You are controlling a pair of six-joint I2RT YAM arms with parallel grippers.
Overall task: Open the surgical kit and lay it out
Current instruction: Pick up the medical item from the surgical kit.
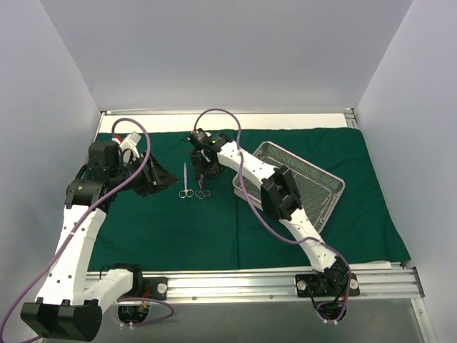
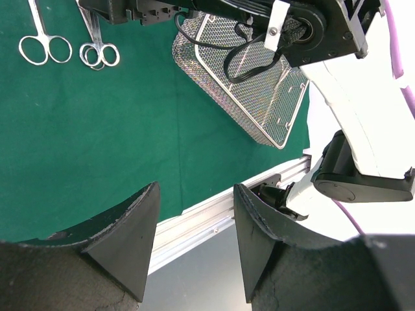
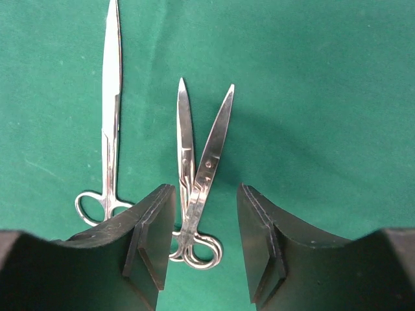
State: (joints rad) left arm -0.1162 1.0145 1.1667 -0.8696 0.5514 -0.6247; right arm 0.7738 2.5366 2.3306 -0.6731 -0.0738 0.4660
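Observation:
I need to move my right gripper toward the blades and pinch the upper instrument's shank [image 3: 198, 196], because the handles of the crossed instruments lie piled together.
The dark green drape [image 1: 178, 229] lies spread flat over the table. The silver wire-mesh tray [image 1: 318, 182] rests on its right half, at an angle. One slim pair of steel scissors [image 3: 110, 116] lies alone on the cloth. Just right of it, two more instruments [image 3: 201, 175] lie crossed on top of each other. My right gripper [image 3: 204, 191] hovers open over the crossed pair, its pads either side of their handles without touching. My left gripper [image 2: 196, 194] is open and holds nothing, left of the instruments [image 1: 186, 182] and above the drape.
An aluminium rail [image 1: 250, 282] runs along the near edge, just past the drape's front hem. White walls close in the back and both sides. My right arm [image 1: 282, 193] reaches across the tray's left corner.

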